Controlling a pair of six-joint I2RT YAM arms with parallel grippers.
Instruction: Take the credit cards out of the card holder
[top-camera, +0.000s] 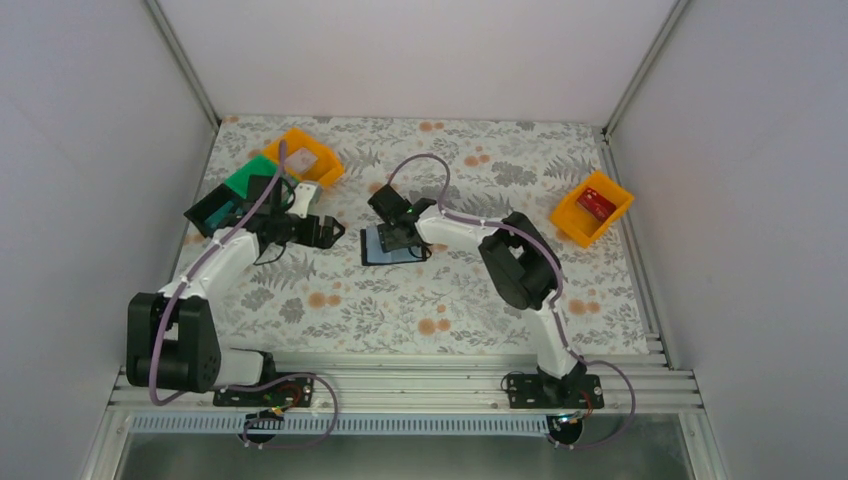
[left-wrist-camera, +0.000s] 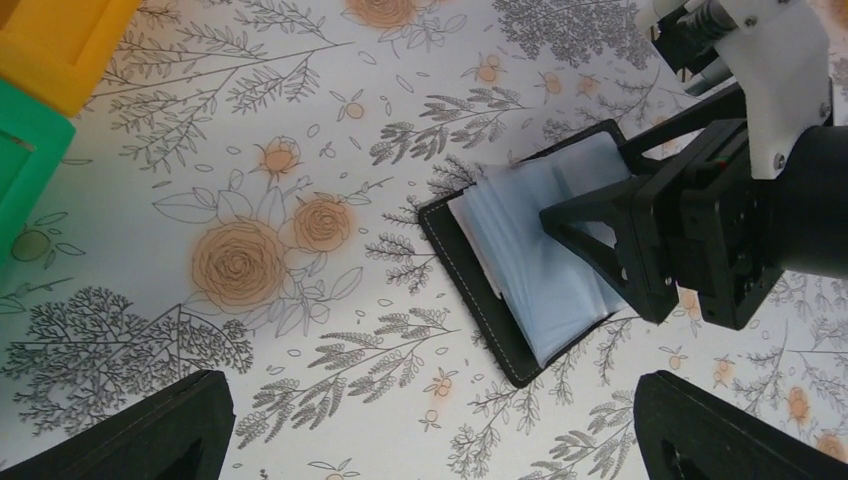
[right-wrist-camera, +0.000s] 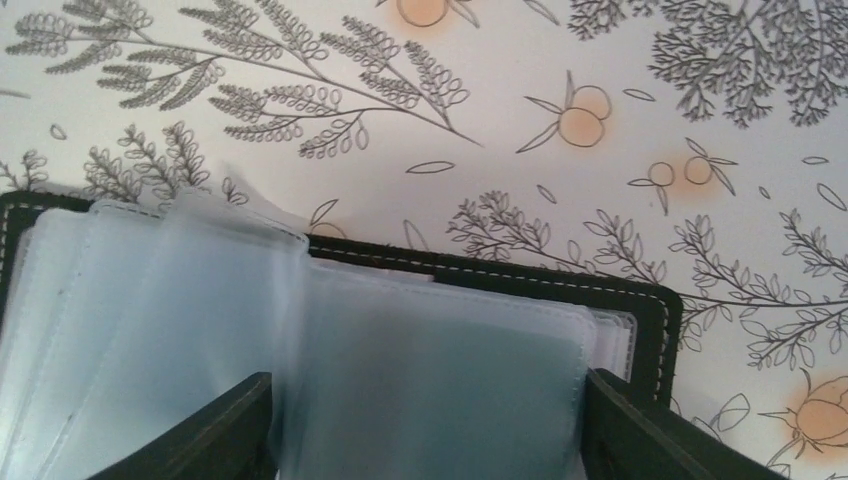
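My left gripper is to move next and grab the middle of the black edge (top-camera: 364, 248) (left-wrist-camera: 472, 298) of the card holder, on the side away from my right gripper.
The card holder (top-camera: 378, 247) lies open on the flowered table, black outside with pale grey-blue clear sleeves inside. My right gripper (top-camera: 393, 238) hangs low over it, jaws open. In the right wrist view its fingers (right-wrist-camera: 200, 440) straddle one sleeve of the holder (right-wrist-camera: 430, 370), which shows a darker teal tint. My left gripper (top-camera: 328, 232) is open and empty just left of the holder. In the left wrist view (left-wrist-camera: 430, 430) the holder (left-wrist-camera: 530, 260) lies ahead with the right gripper (left-wrist-camera: 640, 250) on its far half. A red card (top-camera: 597, 203) lies in the orange bin at right.
The right orange bin (top-camera: 570, 225) stands near the right wall. At the back left stand another orange bin (top-camera: 322, 170), a green bin (top-camera: 252, 178) and a black bin (top-camera: 210, 210), close behind my left arm. The enclosure's walls bound the table.
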